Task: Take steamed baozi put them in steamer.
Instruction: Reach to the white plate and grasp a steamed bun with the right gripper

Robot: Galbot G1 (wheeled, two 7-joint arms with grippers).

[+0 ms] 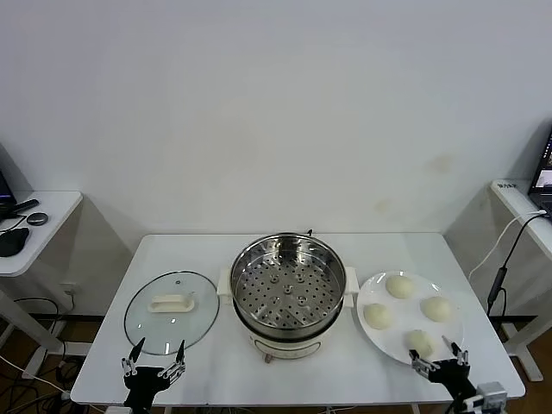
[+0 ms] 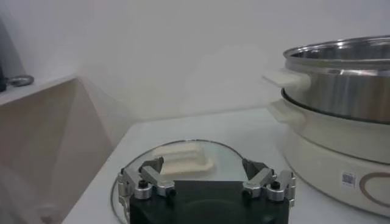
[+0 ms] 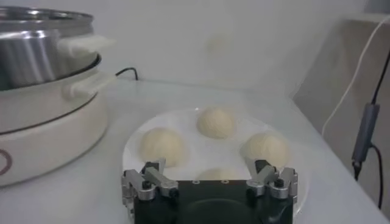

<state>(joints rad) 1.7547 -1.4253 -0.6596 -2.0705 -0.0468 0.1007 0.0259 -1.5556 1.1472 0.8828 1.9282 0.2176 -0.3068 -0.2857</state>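
I will next close my right gripper on the sides of the back baozi (image 1: 399, 286) (image 3: 216, 123), the one on the edge of the white plate closest to the wall.
Several cream-white baozi lie on a flat white plate (image 1: 448, 332) at the right: one at the back (image 1: 399, 285), one on the right (image 1: 435, 308), one on the left (image 1: 377, 316), one at the front (image 1: 420, 341). The steel steamer (image 1: 287, 293) with its perforated tray stands at the table's middle and holds nothing. My right gripper (image 1: 439, 362) is open at the table's front edge, just in front of the nearest baozi (image 3: 210, 175). My left gripper (image 1: 154, 362) is open at the front left, in front of the glass lid (image 1: 171, 310).
The glass lid with a white handle (image 2: 183, 159) lies flat left of the steamer (image 2: 341, 115). Side tables stand at both sides of the white table (image 1: 216, 362). A cable (image 1: 504, 259) hangs at the right.
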